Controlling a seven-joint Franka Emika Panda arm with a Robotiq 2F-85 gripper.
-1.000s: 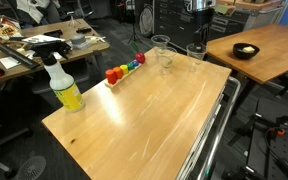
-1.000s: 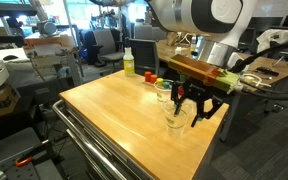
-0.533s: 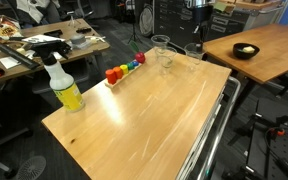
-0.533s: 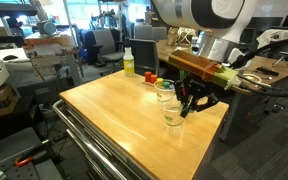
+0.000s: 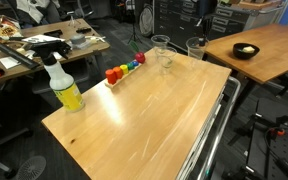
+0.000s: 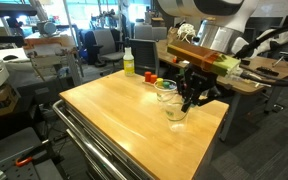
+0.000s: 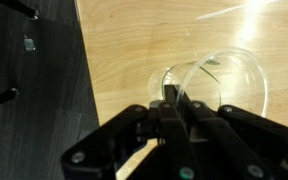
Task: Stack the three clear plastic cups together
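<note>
I should release the held clear cup, now just above the wooden table, inside the nearer standing clear cup [image 5: 171, 61] on the wooden table.
My gripper [image 7: 176, 98] is shut on the near rim of one clear plastic cup [image 7: 219, 78], with one finger inside and one outside the wall. In an exterior view the gripper [image 6: 190, 99] holds this cup [image 6: 176, 110] just above the wooden table [image 6: 114, 115], near its far corner. In an exterior view the held cup [image 5: 195, 48] hangs under the arm. Two more clear cups [image 5: 161, 43] [image 5: 166, 60] stand upright on the table beside it, close together. In an exterior view they show as a clear cup [image 6: 165, 90] just behind the held one.
A white-and-yellow spray bottle [image 5: 64, 86] stands near one table edge. A row of coloured blocks [image 5: 124, 68] lies close to the standing cups. A small black bowl [image 5: 245, 50] sits on the neighbouring table. A metal rail [image 5: 209, 140] runs along the table's side.
The jaws have closed from open onto the cup's rim. The arm and the cup have risen slightly off the table. The two other cups have not moved.
</note>
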